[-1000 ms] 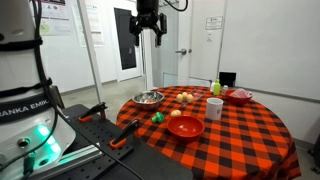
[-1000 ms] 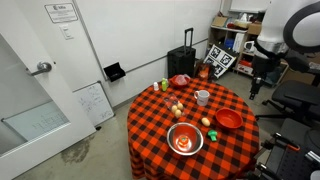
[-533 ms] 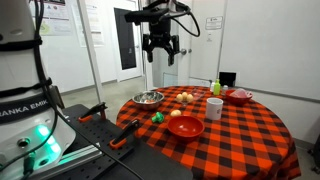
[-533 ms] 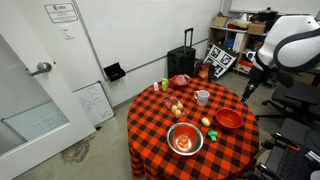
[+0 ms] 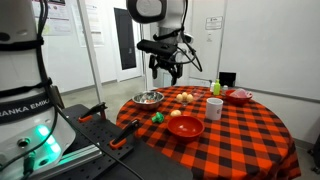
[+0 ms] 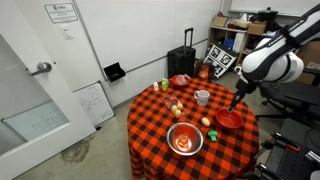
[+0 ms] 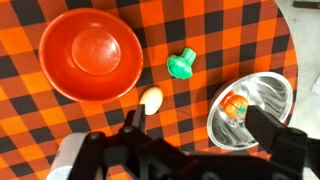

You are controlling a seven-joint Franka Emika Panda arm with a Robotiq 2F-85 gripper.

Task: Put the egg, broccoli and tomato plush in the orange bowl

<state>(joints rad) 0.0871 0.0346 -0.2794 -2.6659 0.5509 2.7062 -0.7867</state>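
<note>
My gripper will close around the middle of the cream egg [image 5: 175,113] [image 7: 151,101], which is lying on the checked cloth next to the orange bowl.
The orange bowl [image 7: 90,52] sits empty on the checked table; it also shows in both exterior views [image 5: 185,127] [image 6: 229,120]. The green broccoli [image 7: 181,64] lies beside it on the cloth [image 5: 157,117] [image 6: 211,133]. The cream egg [image 7: 151,99] lies between the orange bowl and the steel bowl [image 7: 262,92], and also shows in an exterior view [image 6: 205,122]. The tomato plush [image 7: 236,103] lies inside the steel bowl [image 6: 185,139]. My gripper [image 7: 200,130] is open and empty, well above the table [image 5: 168,70] [image 6: 236,101].
A white cup [image 5: 214,107], a pinkish-red dish [image 5: 239,96], a green bottle [image 5: 216,88] and two small yellowish items [image 5: 186,97] stand on the far part of the table. The table edge [image 5: 150,138] is near the robot base.
The arm has swung down and over the table, bringing the open gripper lower and nearer the bowls. Nothing on the table has moved.
</note>
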